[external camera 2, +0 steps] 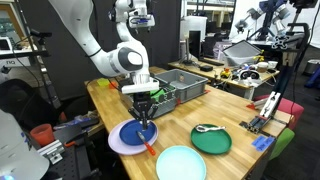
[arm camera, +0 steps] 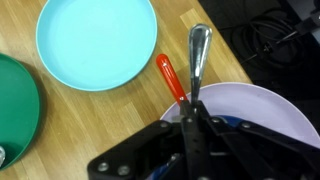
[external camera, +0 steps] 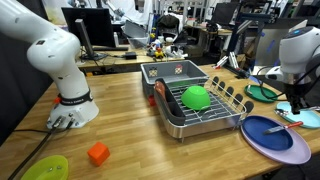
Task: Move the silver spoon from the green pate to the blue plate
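The silver spoon, now still up high and nearing the blue plate, will go from my gripper down onto the blue plate (external camera: 282,136) (arm camera: 214,116), next to the red-handled utensil.
My gripper (arm camera: 192,112) is shut on the handle of a silver spoon (arm camera: 199,45). The spoon's handle pokes out above the rim of the blue plate, over the wooden table. In both exterior views the gripper (external camera 2: 146,122) (external camera: 293,106) is still up high near that plate (external camera 2: 120,141) (external camera: 268,142). The green plate (external camera 2: 218,146) (arm camera: 14,105) lies apart to one side, and a silver utensil (external camera 2: 205,128) lies on it. A red-handled utensil (arm camera: 171,76) lies across the blue plate's rim.
A light cyan plate (arm camera: 95,40) (external camera 2: 180,163) lies between the green and blue plates near the table edge. A metal dish rack (external camera: 222,118) holds a green bowl (external camera: 196,97). An orange block (external camera: 97,153) and a yellow-green plate (external camera: 45,168) lie near the robot base.
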{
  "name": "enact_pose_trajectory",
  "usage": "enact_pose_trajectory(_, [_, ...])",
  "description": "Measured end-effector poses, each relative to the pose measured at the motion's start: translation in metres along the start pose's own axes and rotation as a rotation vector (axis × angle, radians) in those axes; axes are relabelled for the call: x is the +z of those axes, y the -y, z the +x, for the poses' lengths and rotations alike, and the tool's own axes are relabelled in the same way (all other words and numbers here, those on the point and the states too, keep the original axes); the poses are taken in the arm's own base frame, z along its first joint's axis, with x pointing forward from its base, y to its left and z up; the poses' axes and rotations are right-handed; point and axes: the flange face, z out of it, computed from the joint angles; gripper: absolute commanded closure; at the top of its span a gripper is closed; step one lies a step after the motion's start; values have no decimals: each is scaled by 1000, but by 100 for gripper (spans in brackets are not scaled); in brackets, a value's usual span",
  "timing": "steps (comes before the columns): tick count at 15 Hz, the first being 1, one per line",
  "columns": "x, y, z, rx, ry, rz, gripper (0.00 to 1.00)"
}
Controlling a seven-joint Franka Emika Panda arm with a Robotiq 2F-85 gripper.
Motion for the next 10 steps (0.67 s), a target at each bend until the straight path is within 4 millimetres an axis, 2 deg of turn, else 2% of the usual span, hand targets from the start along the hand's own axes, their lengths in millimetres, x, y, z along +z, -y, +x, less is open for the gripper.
enact_pose_trajectory(4, [13,15,15,-22,13,23,99])
enact_pose_trajectory(10, [53,57,37,-37,33,101,99])
